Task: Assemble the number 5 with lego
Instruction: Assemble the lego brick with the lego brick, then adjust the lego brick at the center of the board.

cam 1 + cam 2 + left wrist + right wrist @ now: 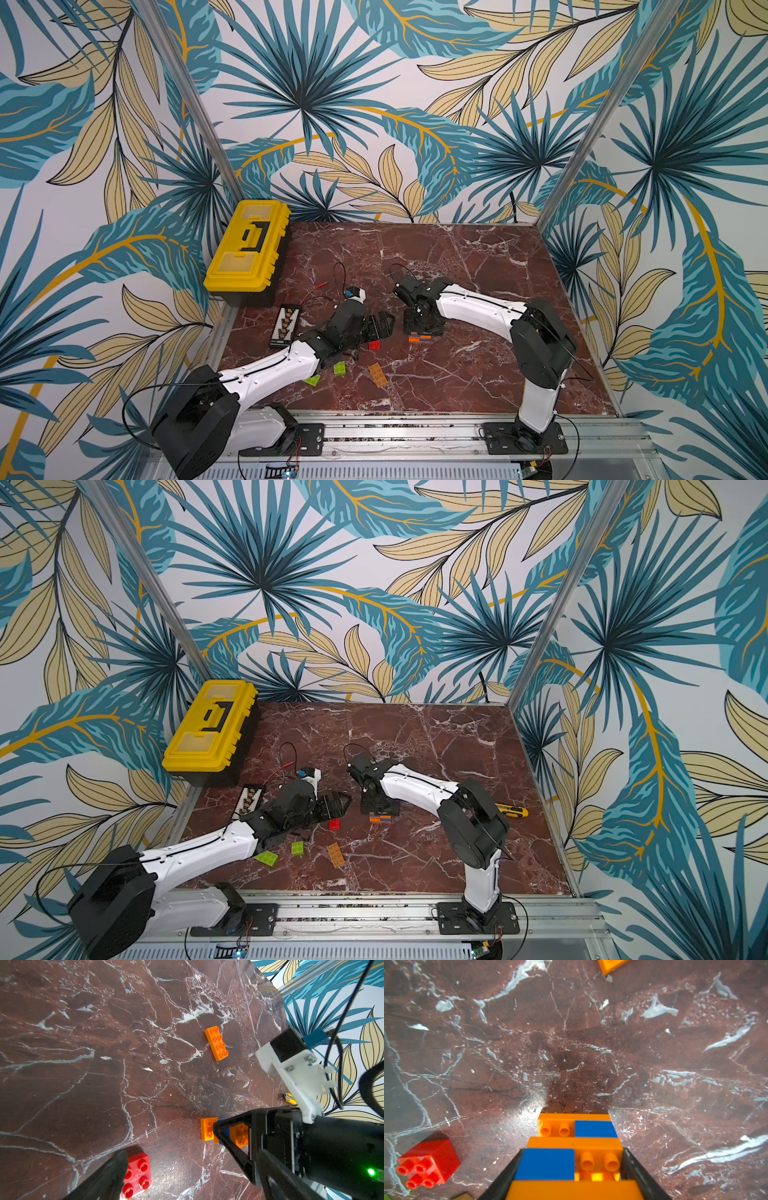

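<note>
The fingers of my right gripper press the short ends of the lego assembly, so I should open and take the top orange brick (pixel 574 1190) by its long sides before I tip the assembly.
My right gripper (pixel 571 1169) is shut on the lego assembly (pixel 593 1129), a stack of orange and blue bricks standing on the marble; both fingers press its sides. In both top views the assembly (pixel 419 339) (pixel 380 818) shows just below that gripper (pixel 420 331). My left gripper (pixel 380 327) (pixel 187 1186) hangs open with nothing in it. A red square brick (pixel 138 1176) (pixel 374 345) lies beside one of its fingers (pixel 104 1180). A loose long orange brick (pixel 377 374) (pixel 216 1043) and two lime green bricks (pixel 340 368) (pixel 311 379) lie nearer the front.
A yellow toolbox (pixel 247 245) stands at the back left. A black strip of small parts (pixel 284 328) and thin wires (pixel 320 291) lie behind my left arm. A yellow utility knife (pixel 512 810) rests on the right, behind my right arm.
</note>
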